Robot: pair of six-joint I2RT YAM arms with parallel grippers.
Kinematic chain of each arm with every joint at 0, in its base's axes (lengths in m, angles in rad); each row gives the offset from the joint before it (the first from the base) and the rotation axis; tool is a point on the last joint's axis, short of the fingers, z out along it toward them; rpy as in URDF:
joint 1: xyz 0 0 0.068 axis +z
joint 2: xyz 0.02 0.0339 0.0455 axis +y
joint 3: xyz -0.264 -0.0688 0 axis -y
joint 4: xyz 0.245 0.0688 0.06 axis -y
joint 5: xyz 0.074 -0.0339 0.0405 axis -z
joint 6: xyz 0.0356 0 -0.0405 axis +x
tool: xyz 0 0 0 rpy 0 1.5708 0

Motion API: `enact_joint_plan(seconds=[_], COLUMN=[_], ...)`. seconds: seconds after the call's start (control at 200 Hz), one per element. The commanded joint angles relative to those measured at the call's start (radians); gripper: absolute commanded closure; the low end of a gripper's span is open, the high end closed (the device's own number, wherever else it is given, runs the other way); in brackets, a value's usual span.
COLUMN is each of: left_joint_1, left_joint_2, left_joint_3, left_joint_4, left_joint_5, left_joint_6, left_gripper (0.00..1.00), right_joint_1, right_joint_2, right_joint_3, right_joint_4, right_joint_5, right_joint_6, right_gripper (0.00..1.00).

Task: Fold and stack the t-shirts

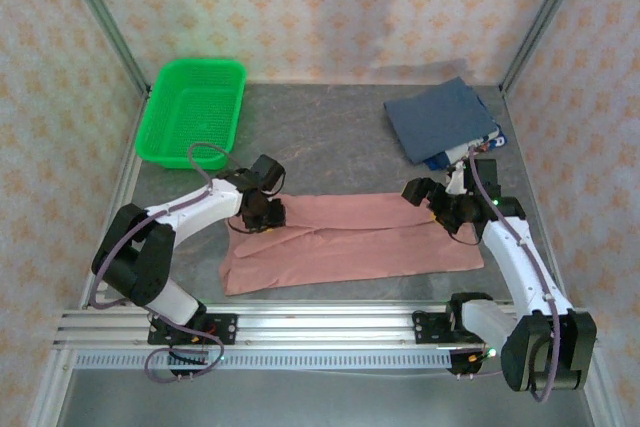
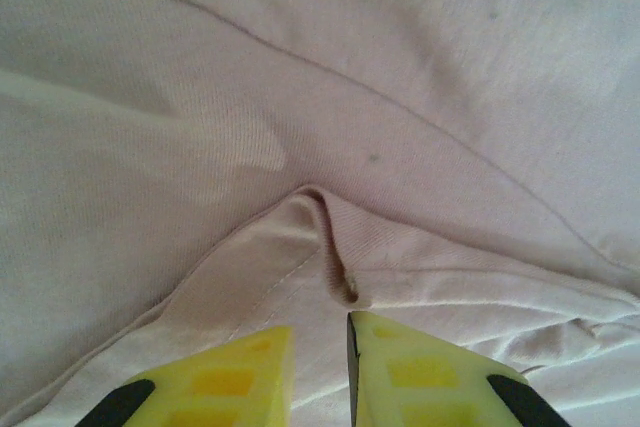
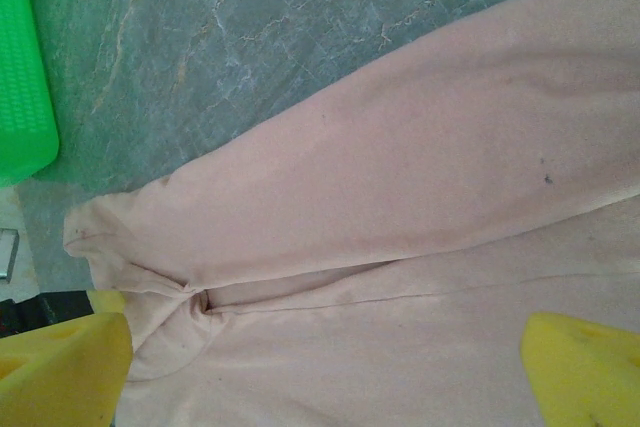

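My left gripper needs to take the edge of the pink t-shirt's upper flap, which is puckered there, and pull it toward the strip's near side (image 1: 297, 269).
The salmon-pink t-shirt (image 1: 350, 239) lies across the middle of the table, folded into a long strip. My left gripper (image 1: 265, 215) presses down on its left end. In the left wrist view the yellow fingers (image 2: 230, 377) stand close together, and a puckered fold of the pink t-shirt (image 2: 330, 247) runs into the narrow gap of the left gripper (image 2: 320, 332). My right gripper (image 1: 438, 209) is over the strip's right end. It is open (image 3: 325, 347), its fingers wide apart above the flat pink t-shirt (image 3: 400, 197). The slate-blue t-shirt (image 1: 440, 117) lies folded at the back right.
A green mesh basket (image 1: 200, 65) stands at the back left, its edge also in the right wrist view (image 3: 20, 67). Something white and blue (image 1: 470, 150) peeks from under the blue shirt. Bare grey table (image 1: 320, 137) lies behind the pink strip.
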Motion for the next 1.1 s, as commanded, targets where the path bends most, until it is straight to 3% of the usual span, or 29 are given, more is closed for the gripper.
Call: enact_joint_plan(seconds=[0.0, 0.19, 0.495, 0.731, 1.096], left_joint_1=[-0.005, -0.006, -0.007, -0.007, -0.006], left_joint_2=[0.013, -0.007, -0.080, -0.059, 0.042], left_joint_3=[0.013, 0.013, -0.049, -0.017, 0.030], left_joint_4=[0.019, 0.063, 0.073, 0.098, 0.103], left_joint_5=[-0.056, -0.020, -0.026, -0.019, -0.037], left_joint_6=[-0.048, -0.092, -0.199, -0.232, -0.245], left_gripper=[0.79, 0.78, 0.55, 0.54, 0.62], right_joint_1=[0.004, 0.004, 0.004, 0.004, 0.004], right_joint_2=[0.003, -0.007, -0.010, -0.010, -0.025], right_joint_3=[-0.014, -0.016, -0.011, -0.013, -0.025], right_joint_4=[0.017, 0.006, -0.003, -0.006, -0.009], right_joint_5=[0.006, 0.003, 0.005, 0.001, 0.001], right_joint_6=[-0.001, -0.005, -0.015, -0.016, -0.016], right_gripper=[0.01, 0.01, 0.01, 0.01, 0.00])
